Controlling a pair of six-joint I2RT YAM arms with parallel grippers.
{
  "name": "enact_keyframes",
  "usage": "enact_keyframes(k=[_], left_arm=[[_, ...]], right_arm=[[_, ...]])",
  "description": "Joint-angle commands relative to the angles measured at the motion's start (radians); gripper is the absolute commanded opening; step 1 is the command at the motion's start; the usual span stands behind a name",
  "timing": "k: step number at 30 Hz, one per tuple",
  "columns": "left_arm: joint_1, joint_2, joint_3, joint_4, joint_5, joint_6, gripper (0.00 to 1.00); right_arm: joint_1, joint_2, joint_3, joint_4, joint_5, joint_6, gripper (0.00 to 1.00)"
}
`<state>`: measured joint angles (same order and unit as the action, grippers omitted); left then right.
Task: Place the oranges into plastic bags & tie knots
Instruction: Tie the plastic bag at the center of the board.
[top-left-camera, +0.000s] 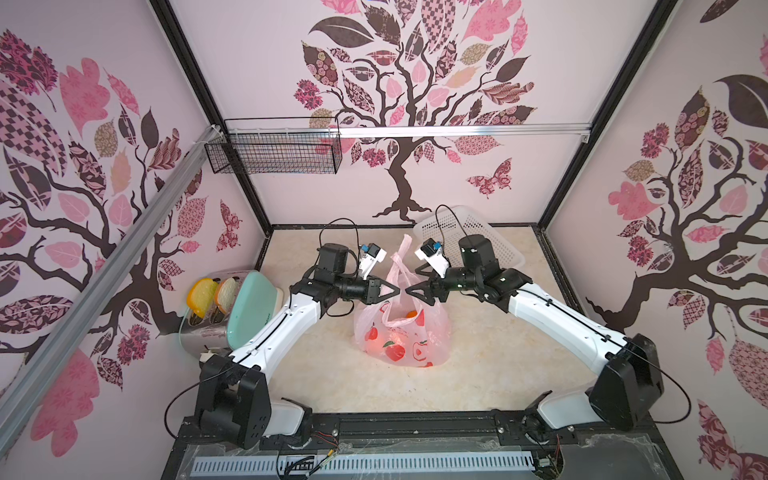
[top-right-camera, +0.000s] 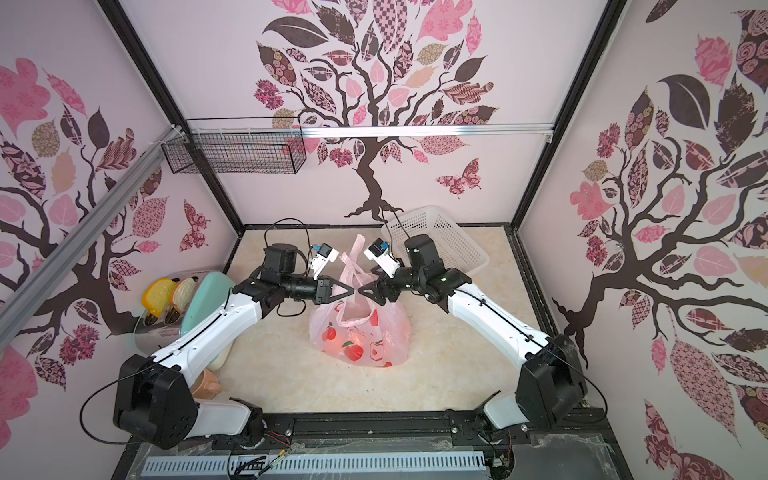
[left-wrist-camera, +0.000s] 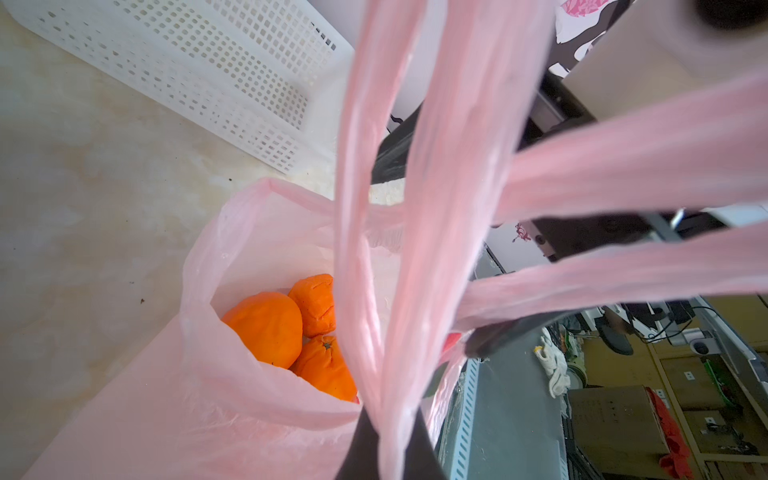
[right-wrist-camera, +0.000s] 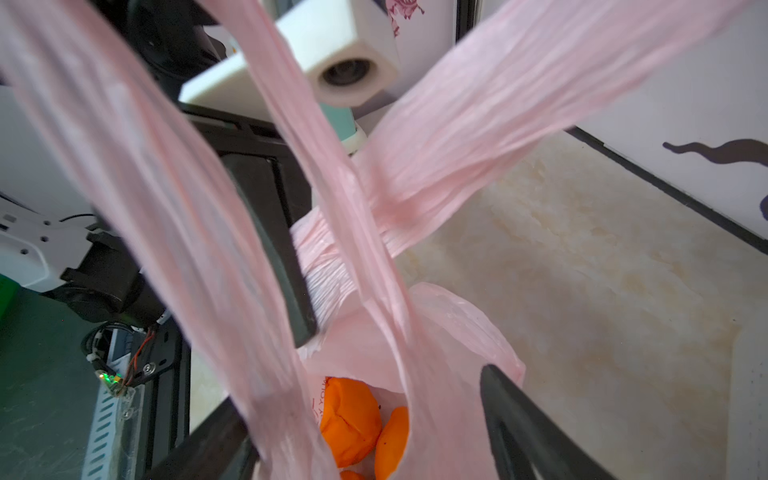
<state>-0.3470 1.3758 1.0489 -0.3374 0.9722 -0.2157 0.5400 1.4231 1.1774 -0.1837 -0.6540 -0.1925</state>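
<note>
My right gripper needs to gather the handle strips that hang loosely spread in it while it is open, and pinch them beside my left gripper's tip (top-left-camera: 402, 291) before my left gripper opens.
The pink plastic bag (top-left-camera: 401, 336) (top-right-camera: 361, 338) stands in the middle of the table, its two handle loops (top-left-camera: 400, 266) pulled upward. Oranges (left-wrist-camera: 266, 328) (right-wrist-camera: 351, 419) lie inside it, seen through the open mouth. My left gripper (top-left-camera: 395, 289) (left-wrist-camera: 388, 432) is shut on one bunched handle strip (left-wrist-camera: 399, 291) just above the bag's mouth. My right gripper (top-left-camera: 410, 289) (right-wrist-camera: 361, 388) faces it tip to tip and is open, its fingers (right-wrist-camera: 511, 407) wide apart. Handle strips (right-wrist-camera: 365, 249) run loosely between them. I see no knot in the handles.
A white perforated basket (top-left-camera: 478, 237) (left-wrist-camera: 199, 70) leans at the back right, behind the right arm. A toaster with bread slices (top-left-camera: 205, 307) and a mint-green lid (top-left-camera: 251, 307) stand at the left wall. A black wire basket (top-left-camera: 274, 151) hangs on the back wall.
</note>
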Motion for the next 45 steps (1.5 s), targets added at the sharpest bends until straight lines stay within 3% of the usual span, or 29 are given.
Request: enact_keyframes(k=[1, 7, 11, 13, 17, 23, 25, 26, 30, 35, 38, 45], left_arm=[[0.000, -0.010, -0.003, 0.008, 0.005, 0.026, 0.00], [0.000, -0.013, -0.003, 0.007, 0.007, 0.027, 0.00], [0.000, -0.022, -0.004, -0.004, 0.005, 0.034, 0.00], [0.000, -0.028, -0.005, -0.006, 0.003, 0.037, 0.00], [0.000, -0.027, -0.003, -0.007, 0.001, 0.033, 0.00], [0.000, -0.033, -0.003, -0.018, 0.001, 0.041, 0.00], [0.001, -0.032, -0.003, -0.025, 0.000, 0.045, 0.00], [0.001, -0.031, -0.002, -0.028, -0.001, 0.047, 0.00], [0.001, -0.030, -0.001, -0.029, 0.002, 0.050, 0.00], [0.000, -0.029, -0.001, -0.030, 0.006, 0.047, 0.00], [0.000, -0.031, -0.001, -0.030, 0.004, 0.047, 0.00], [0.002, -0.028, 0.003, -0.026, 0.008, 0.042, 0.00]], right_arm=[[-0.037, -0.022, -0.018, 0.024, -0.163, 0.015, 0.85], [-0.051, 0.013, -0.008, 0.009, -0.315, -0.012, 0.90], [-0.048, 0.032, -0.018, 0.032, -0.321, -0.005, 0.93], [-0.028, 0.029, -0.039, 0.067, -0.256, -0.010, 0.91], [0.007, 0.051, -0.032, 0.075, -0.119, -0.047, 0.76], [0.007, 0.069, -0.023, 0.085, -0.132, -0.033, 0.49], [0.006, 0.073, -0.022, 0.083, -0.140, -0.023, 0.44], [0.006, 0.074, -0.022, 0.077, -0.144, -0.021, 0.45], [0.005, 0.062, -0.035, 0.072, -0.121, -0.016, 0.69], [-0.022, 0.051, -0.028, 0.065, -0.129, 0.000, 0.73], [-0.038, 0.050, -0.027, 0.059, -0.140, 0.007, 0.69], [-0.036, 0.075, -0.041, 0.095, -0.222, 0.048, 0.43]])
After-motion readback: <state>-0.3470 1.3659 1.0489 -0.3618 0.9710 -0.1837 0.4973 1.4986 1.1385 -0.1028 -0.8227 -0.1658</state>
